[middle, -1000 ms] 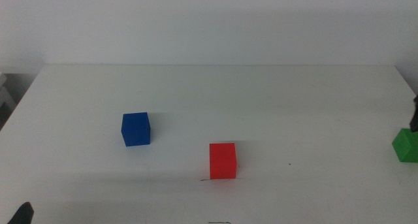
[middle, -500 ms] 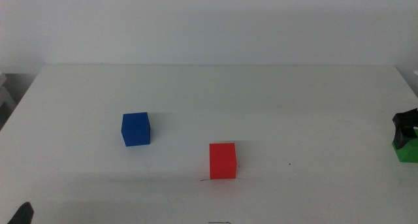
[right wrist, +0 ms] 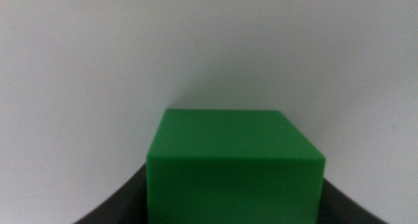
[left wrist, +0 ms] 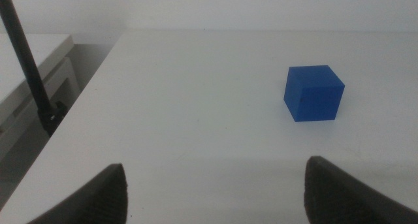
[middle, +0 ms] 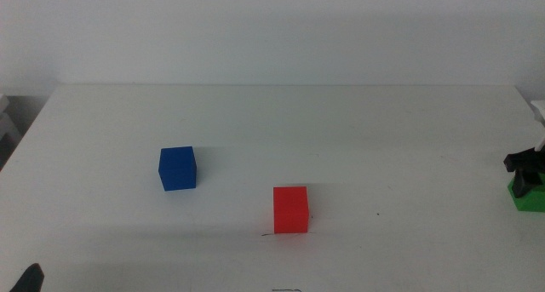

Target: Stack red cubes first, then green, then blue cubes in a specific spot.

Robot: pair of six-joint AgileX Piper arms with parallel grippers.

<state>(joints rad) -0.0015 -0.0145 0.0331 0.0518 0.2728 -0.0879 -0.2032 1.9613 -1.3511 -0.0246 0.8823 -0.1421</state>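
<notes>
I need to use my right gripper to set the green cube down squarely on top of the red cube point(middle: 290, 192).
The red cube point(middle: 290, 209) sits on the white table near the front centre. The blue cube point(middle: 177, 168) sits to its left and a little farther back; it also shows in the left wrist view point(left wrist: 314, 93). The green cube point(middle: 529, 193) sits on the table at the far right edge. My right gripper point(middle: 523, 171) is low over it. In the right wrist view the green cube point(right wrist: 234, 164) fills the space between the closed jaws of my right gripper point(right wrist: 235, 204), one on each side. My left gripper point(left wrist: 215, 185) waits open and empty at the front left corner point(middle: 30, 279).
The white table point(middle: 341, 130) ends at its left edge, where a dark rod point(left wrist: 26, 61) and a lower grey surface show in the left wrist view. A white wall stands behind the table.
My right gripper has come in from the right edge and lowered around the green cube. The cubes and the left arm have not moved.
</notes>
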